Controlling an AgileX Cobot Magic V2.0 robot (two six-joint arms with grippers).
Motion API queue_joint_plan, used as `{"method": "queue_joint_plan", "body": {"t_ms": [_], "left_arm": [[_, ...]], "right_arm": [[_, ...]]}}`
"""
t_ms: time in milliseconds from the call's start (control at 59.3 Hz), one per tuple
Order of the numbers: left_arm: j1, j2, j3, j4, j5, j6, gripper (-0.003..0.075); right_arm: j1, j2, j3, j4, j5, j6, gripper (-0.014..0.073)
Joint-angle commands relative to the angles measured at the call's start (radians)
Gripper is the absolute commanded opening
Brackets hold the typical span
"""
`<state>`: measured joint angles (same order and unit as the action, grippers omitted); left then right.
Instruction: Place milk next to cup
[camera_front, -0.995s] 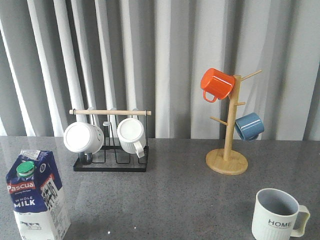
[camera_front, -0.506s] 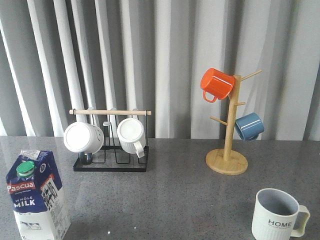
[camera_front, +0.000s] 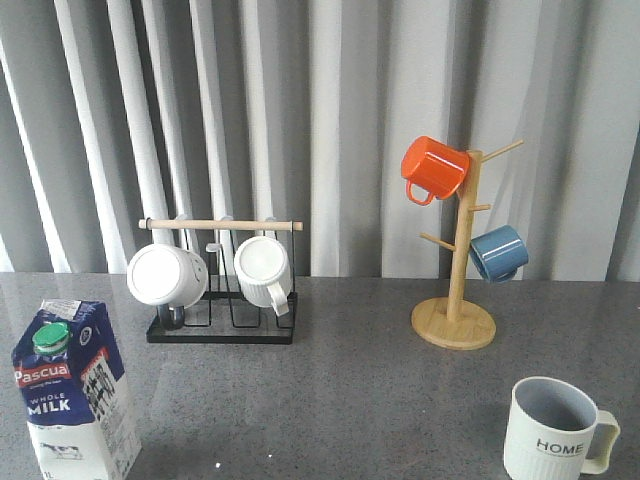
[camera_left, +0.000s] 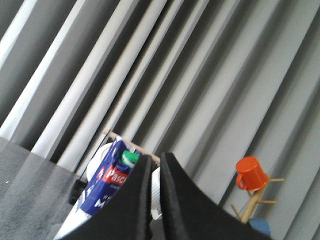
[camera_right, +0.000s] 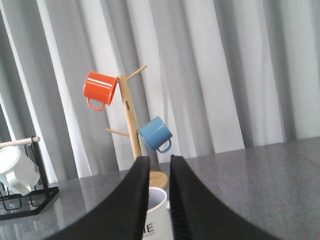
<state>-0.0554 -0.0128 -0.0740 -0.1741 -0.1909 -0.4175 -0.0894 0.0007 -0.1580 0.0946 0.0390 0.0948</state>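
Observation:
My right gripper needs to go to the cup's handle (camera_front: 610, 434) (camera_right: 169, 205) next. It should close there so that the cup can move toward the milk.
The milk (camera_front: 75, 400), a blue-and-white carton with a green cap, stands upright at the table's front left. The cup (camera_front: 550, 435), a pale ribbed mug lettered "HOME", stands at the front right, far from the carton. Neither gripper shows in the front view. In the left wrist view my left gripper (camera_left: 156, 156) has its jaws almost together with nothing between them; the milk (camera_left: 107, 182) stands beyond it, partly hidden by one finger. In the right wrist view my right gripper (camera_right: 160, 158) has its jaws close together and empty; the cup (camera_right: 159, 210) shows beyond the narrow gap.
A black wire rack (camera_front: 220, 335) with two plain white mugs (camera_front: 167, 275) stands at the back left. A wooden mug tree (camera_front: 455, 325) at the back right carries an orange mug (camera_front: 433, 167) and a blue mug (camera_front: 498, 252). Grey curtains hang behind the table.

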Motion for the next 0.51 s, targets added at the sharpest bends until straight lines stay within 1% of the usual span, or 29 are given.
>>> {"method": "queue_joint_plan", "body": {"t_ms": [0, 101, 169, 202, 287, 354, 405, 489], "left_arm": [[0.002, 0.010, -0.076, -0.004, -0.038, -0.061, 0.0093], [0.002, 0.010, -0.096, -0.005, -0.017, -0.138, 0.0167], [0.002, 0.010, -0.098, -0.005, -0.020, -0.191, 0.0229], [0.002, 0.010, -0.098, -0.006, -0.023, -0.209, 0.0258], [0.002, 0.010, -0.098, -0.007, -0.052, -0.208, 0.0322], [0.002, 0.010, -0.107, -0.004, -0.055, -0.208, 0.0357], [0.000, 0.013, -0.127, 0.006, -0.034, -0.205, 0.0372], [-0.012, 0.032, -0.202, 0.074, 0.060, -0.198, 0.0382]], "right_arm": [[-0.005, 0.061, -0.109, -0.018, -0.019, -0.025, 0.0240], [-0.005, 0.122, -0.173, -0.015, -0.017, -0.024, 0.0410], [-0.005, 0.140, -0.184, -0.012, -0.057, -0.024, 0.0486], [-0.005, 0.142, -0.183, -0.011, -0.093, -0.024, 0.0505], [-0.005, 0.143, -0.182, 0.039, -0.158, 0.017, 0.0517], [-0.005, 0.156, -0.186, 0.032, -0.157, -0.014, 0.0514], [-0.005, 0.179, -0.209, 0.032, -0.106, -0.035, 0.0514], [-0.005, 0.248, -0.301, 0.030, 0.047, -0.108, 0.0514]]}}
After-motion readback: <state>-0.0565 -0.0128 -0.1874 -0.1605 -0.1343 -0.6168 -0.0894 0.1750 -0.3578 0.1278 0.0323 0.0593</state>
